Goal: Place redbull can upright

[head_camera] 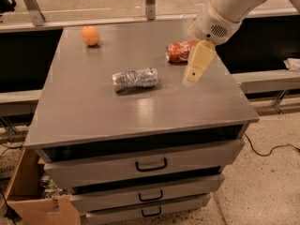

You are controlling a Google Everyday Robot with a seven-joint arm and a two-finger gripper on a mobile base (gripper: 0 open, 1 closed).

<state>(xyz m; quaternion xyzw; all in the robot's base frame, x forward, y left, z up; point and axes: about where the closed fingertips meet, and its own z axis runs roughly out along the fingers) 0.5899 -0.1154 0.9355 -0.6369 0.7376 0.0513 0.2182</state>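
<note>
The redbull can's body [134, 78] is the next place for my gripper to go and close, because that can must be lifted and then stood upright.
The redbull can [135, 78], slim, silver and blue and dented, lies on its side near the middle of the grey cabinet top [140, 111]. My gripper [193, 76] hangs from the white arm that comes in from the upper right. It is above the top, to the right of the can and apart from it, with nothing in it that I can see.
A red-orange soda can [180, 51] lies on its side just behind the gripper. An orange [90, 35] sits at the back left. The cabinet has drawers with handles [151, 165] in front. A cardboard box [33, 200] stands on the floor at the lower left.
</note>
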